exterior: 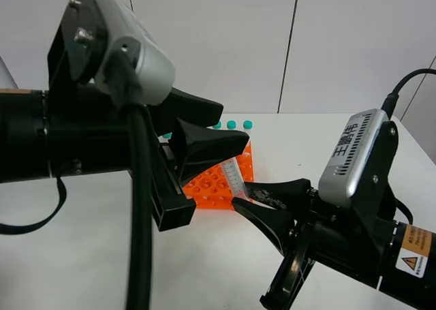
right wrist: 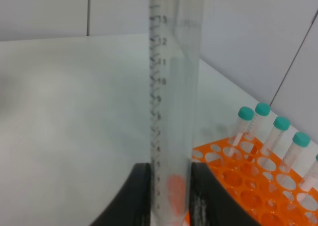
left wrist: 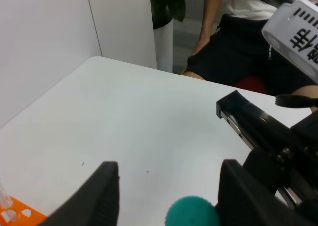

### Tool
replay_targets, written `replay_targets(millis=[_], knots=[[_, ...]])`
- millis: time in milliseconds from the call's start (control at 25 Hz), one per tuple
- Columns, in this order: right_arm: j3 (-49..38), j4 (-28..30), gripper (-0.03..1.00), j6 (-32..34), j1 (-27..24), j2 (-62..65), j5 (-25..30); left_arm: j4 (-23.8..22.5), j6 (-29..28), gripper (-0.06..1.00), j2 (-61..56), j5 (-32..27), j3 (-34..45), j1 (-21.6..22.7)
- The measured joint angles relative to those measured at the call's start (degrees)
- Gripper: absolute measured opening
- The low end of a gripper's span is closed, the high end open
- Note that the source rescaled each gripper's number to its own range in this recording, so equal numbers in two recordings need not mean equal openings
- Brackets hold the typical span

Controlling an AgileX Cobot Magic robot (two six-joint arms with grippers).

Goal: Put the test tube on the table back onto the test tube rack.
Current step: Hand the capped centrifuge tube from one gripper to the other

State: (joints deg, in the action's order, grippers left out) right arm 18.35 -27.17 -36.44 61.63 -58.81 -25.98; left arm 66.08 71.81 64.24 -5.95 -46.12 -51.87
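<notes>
The robot's right gripper holds the test tube by its lower end, which must go into the rack, so the left gripper should first close on the teal cap [left wrist: 192, 213].
My right gripper [exterior: 242, 193] is shut on the test tube [exterior: 236, 176], a clear graduated tube that it holds tilted just above the orange test tube rack [exterior: 211, 184]. In the right wrist view the tube [right wrist: 171, 112] is clamped between the black fingers [right wrist: 141, 196], with the rack [right wrist: 248, 186] behind it. My left gripper [exterior: 231, 127] is open over the rack, and its lower finger hides the tube's cap. In the left wrist view the teal cap [left wrist: 191, 213] sits between the spread fingers [left wrist: 107, 188], close to one finger and clear of the other. The white table [exterior: 327, 140] lies below.
Several other teal-capped tubes [right wrist: 246, 121] stand in the rack's far rows, also seen in the exterior high view [exterior: 240, 124]. The right arm [left wrist: 258, 126] crosses the left wrist view. A seated person [left wrist: 233, 37] and a plant pot [left wrist: 164, 37] are beyond the table edge.
</notes>
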Motion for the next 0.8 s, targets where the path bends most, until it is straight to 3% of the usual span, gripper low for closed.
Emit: replay_targets(millis=[600,680,720,800], knots=[[0.0,0.0,0.00,0.0,0.0,0.0,-0.4,2.0,0.0,0.49,0.0,-1.3,0.0,0.0],[0.0,0.0,0.00,0.0,0.0,0.0,-0.4,2.0,0.0,0.43,0.0,-1.4,0.0,0.0],[0.0,0.0,0.00,0.0,0.0,0.0,-0.4,2.0,0.0,0.32,0.0,-1.4,0.0,0.0],[0.0,0.0,0.00,0.0,0.0,0.0,-0.4,2.0,0.0,0.21,0.0,-1.4,0.0,0.0]])
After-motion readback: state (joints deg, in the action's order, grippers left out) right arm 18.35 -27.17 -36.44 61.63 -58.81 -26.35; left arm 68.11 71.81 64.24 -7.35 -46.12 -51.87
